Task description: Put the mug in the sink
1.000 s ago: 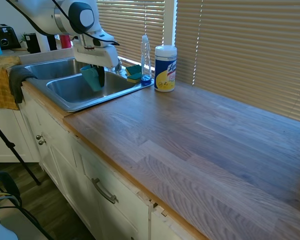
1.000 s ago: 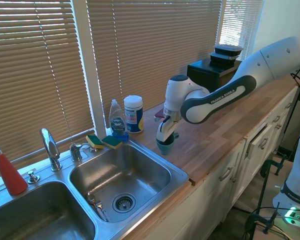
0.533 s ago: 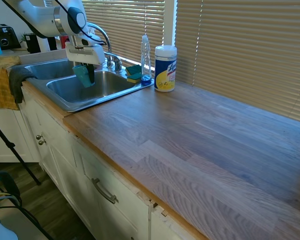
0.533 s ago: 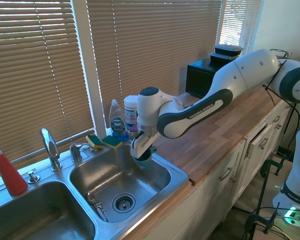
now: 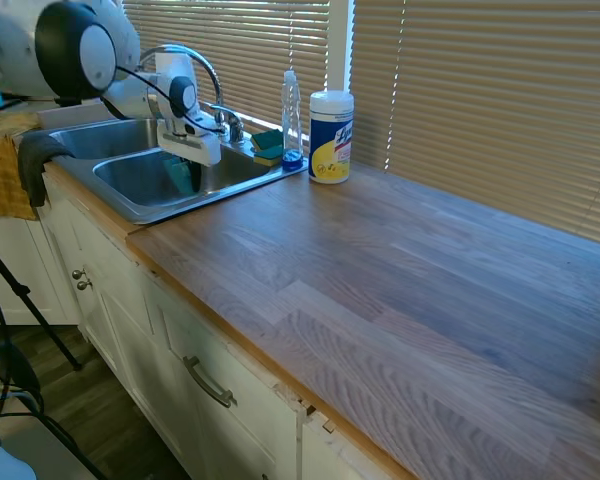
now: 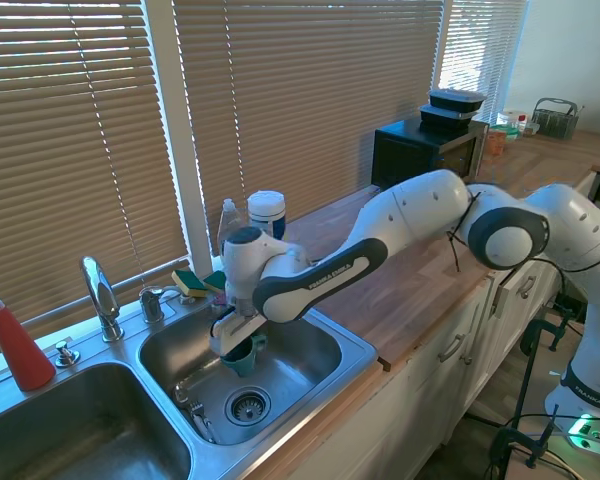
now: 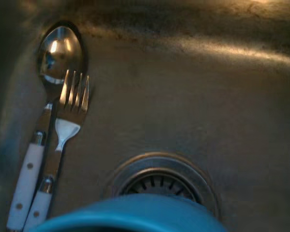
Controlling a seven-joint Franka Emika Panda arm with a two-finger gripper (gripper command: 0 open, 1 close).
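Observation:
My gripper is to set down the teal-blue mug beside the fork. It will let go of it on the near sink basin's bottom by the drain (image 5: 195, 188) (image 7: 169, 165).
The teal-blue mug (image 6: 243, 357) is being lowered inside the right basin of the steel sink (image 6: 352, 352), still well above the basin floor. My gripper (image 6: 236, 343) is shut on the mug's rim and reaches down from the white arm. In the first exterior view the mug (image 5: 180, 176) shows partly below the gripper (image 5: 187, 163), inside the right basin of the sink (image 5: 132, 211). The wrist view shows the mug's blue rim (image 7: 130, 217) over the drain (image 7: 162, 180).
A fork (image 7: 70, 110) and a spoon (image 7: 58, 52) with white handles lie on the basin floor beside the drain. The faucet (image 6: 100, 295), sponges (image 6: 208, 283), soap bottle (image 5: 292, 118) and wipes canister (image 5: 331, 137) stand behind the sink. A red spray bottle (image 6: 15, 345) is at the far left.
The arm has swung from the counter's edge across the basin and lowered, carrying the mug down into the sink.

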